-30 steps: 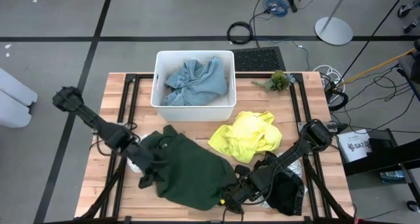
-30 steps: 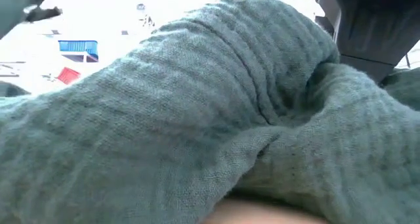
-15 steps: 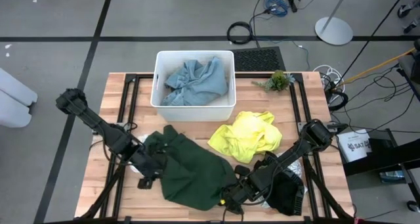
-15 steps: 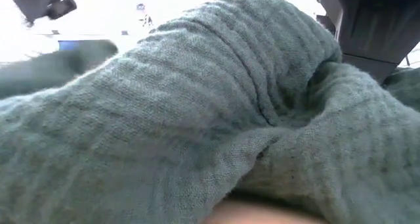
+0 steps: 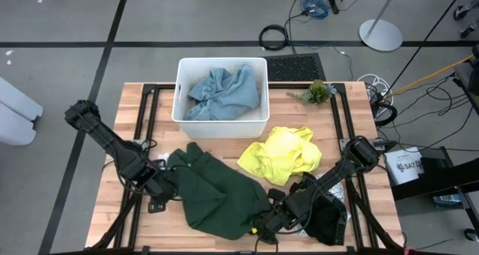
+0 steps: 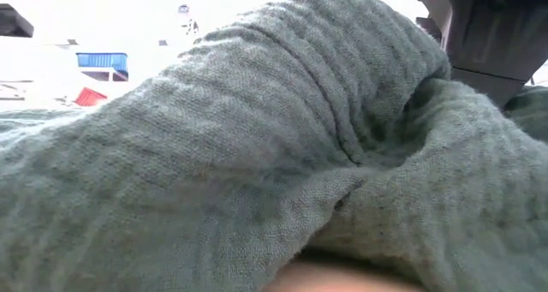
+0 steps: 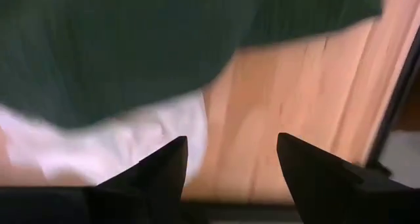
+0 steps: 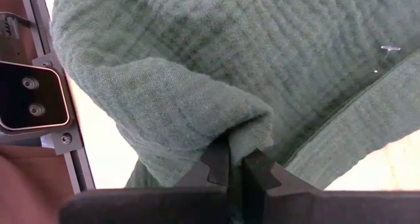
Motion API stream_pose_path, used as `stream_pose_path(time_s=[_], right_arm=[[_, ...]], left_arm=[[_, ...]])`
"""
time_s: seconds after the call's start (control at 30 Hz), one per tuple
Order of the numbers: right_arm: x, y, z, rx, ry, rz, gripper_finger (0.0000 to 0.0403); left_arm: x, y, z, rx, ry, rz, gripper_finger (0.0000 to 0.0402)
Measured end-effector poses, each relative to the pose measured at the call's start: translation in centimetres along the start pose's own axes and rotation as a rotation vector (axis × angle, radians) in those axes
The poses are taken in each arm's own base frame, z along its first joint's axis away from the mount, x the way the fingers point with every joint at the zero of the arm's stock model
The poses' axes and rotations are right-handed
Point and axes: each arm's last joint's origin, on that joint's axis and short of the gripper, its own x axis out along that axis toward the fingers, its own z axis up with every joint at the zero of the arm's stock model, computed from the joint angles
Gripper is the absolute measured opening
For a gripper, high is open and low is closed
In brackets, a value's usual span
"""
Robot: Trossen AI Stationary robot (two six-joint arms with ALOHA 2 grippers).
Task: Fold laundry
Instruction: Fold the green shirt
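Note:
The dark green garment's far edge (image 5: 215,166) is on the side facing the white tub. My left gripper goes there next and closes on it.
A dark green garment (image 5: 217,195) lies crumpled on the wooden table (image 5: 135,113), and it fills the low view (image 6: 257,155). My right gripper (image 5: 262,223) is shut on its near right edge. My left gripper (image 5: 156,203) hangs open just left of the garment, pointing down over bare wood (image 7: 282,112). Its fingers (image 7: 151,175) touch nothing. A small white cloth (image 7: 98,145) peeks out from under the green garment's edge (image 7: 131,46). A bright yellow garment (image 5: 281,154) lies at mid right. A light blue one (image 5: 223,90) sits in the white tub (image 5: 179,90). My right gripper pinches a fold of the green garment (image 8: 236,129) between its two shut fingers (image 8: 216,165). The cloth bulges around the fingertips, with more than one layer in the pinch. The fingers slant down from the table's right side. The rest of the garment lies on the table.
A black cloth (image 5: 325,217) lies under my right arm at the near right. A small green plant (image 5: 318,92) sits at the far right, right of the tub. Black frame rails (image 5: 150,113) run along the table's left and right sides.
My left gripper has drawn a little toward the table's left edge, off the green garment's left part. It has tipped to point more steeply down and has stayed open. The garment's left part rose briefly and has settled back. My right gripper has kept still.

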Motion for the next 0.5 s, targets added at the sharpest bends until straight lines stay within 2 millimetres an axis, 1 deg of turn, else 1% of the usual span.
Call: stream_pose_path(time_s=[0.13,0.23,0.37,0.43,0.5], right_arm=[[0.0,0.0,0.0,0.0,0.0,0.0,0.0],[0.0,0.0,0.0,0.0,-0.001,0.0,0.0],[0.0,-0.1,0.1,0.003,-0.001,-0.001,0.0],[0.0,-0.1,0.1,0.003,-0.001,-0.001,0.0],[0.0,-0.1,0.1,0.003,-0.002,0.0,0.0]], left_arm=[[-0.1,-0.4,1.1,0.134,-0.17,0.026,0.0244],[-0.4,-0.7,2.5,0.234,-0.344,0.056,0.0244],[-1.1,-0.2,5.2,0.228,-0.532,0.048,0.0244],[-1.2,0.4,6.5,0.213,-0.571,0.033,0.0244],[-1.1,1.4,7.5,0.217,-0.566,0.034,0.0244]])
